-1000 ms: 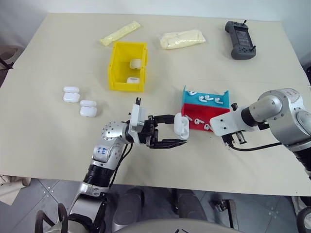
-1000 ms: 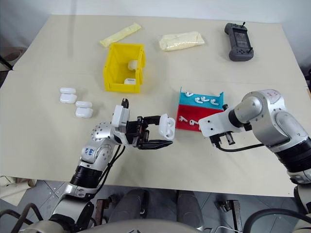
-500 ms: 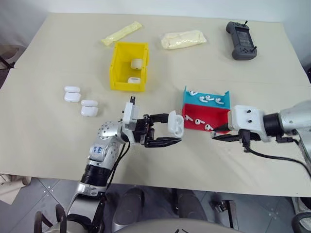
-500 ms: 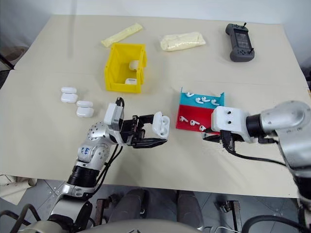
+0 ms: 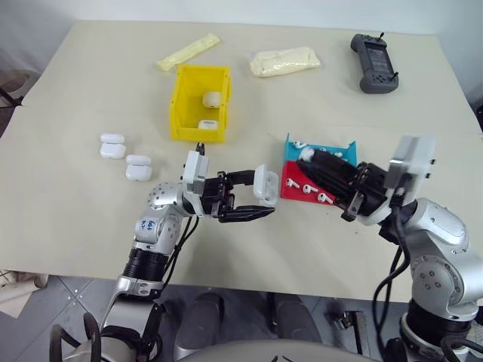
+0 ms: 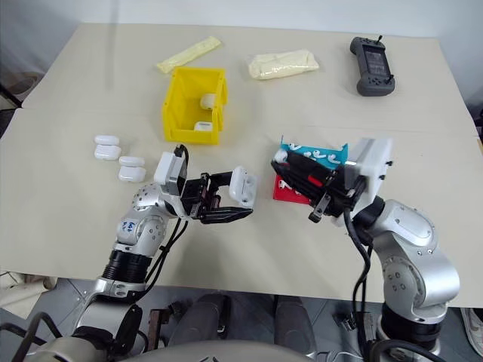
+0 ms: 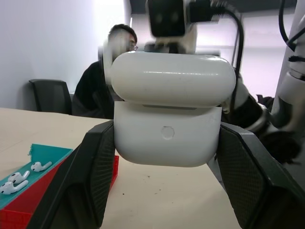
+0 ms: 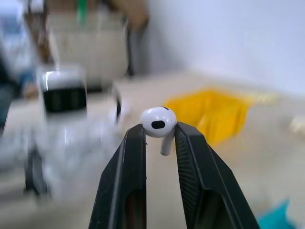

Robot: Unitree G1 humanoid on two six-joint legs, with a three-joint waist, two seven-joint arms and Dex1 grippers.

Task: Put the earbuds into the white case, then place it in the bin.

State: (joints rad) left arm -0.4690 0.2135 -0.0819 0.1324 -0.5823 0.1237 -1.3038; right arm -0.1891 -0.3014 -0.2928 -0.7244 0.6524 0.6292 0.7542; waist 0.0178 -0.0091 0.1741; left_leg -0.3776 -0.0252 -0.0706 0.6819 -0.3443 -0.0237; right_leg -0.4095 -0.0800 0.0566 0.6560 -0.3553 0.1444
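Next, my right gripper puts the white earbud into the far end of the open white case (image 5: 272, 180) that my left gripper holds. The earbud is now a short gap from the case.
My left gripper (image 5: 264, 193) is shut on the white case (image 5: 264, 183) and holds it above the table's middle, with the lid ajar. The left wrist view shows the case (image 7: 167, 112) clamped between both pads. To its right, my right gripper (image 5: 303, 157) points at the case and pinches one white earbud (image 8: 158, 122) between its fingertips, stem hanging down. A short gap separates the earbud (image 5: 304, 154) from the case. More earbuds (image 5: 306, 188) lie in the trays. The yellow bin (image 5: 183, 94) stands further back with two cases inside.
The red tray (image 5: 290, 185) and blue tray (image 5: 289, 148) sit under my right gripper. Two spare cases (image 5: 112, 145) (image 5: 137, 167) lie at the left. A black controller (image 5: 373, 62) and two pale packets (image 5: 283, 60) (image 5: 187, 50) lie at the far edge. A person (image 7: 102, 90) sits across the table.
My right arm swung up off the table and toward the left, rolling its wrist, so its gripper now points at the case with the earbud. The left gripper and case have barely moved.
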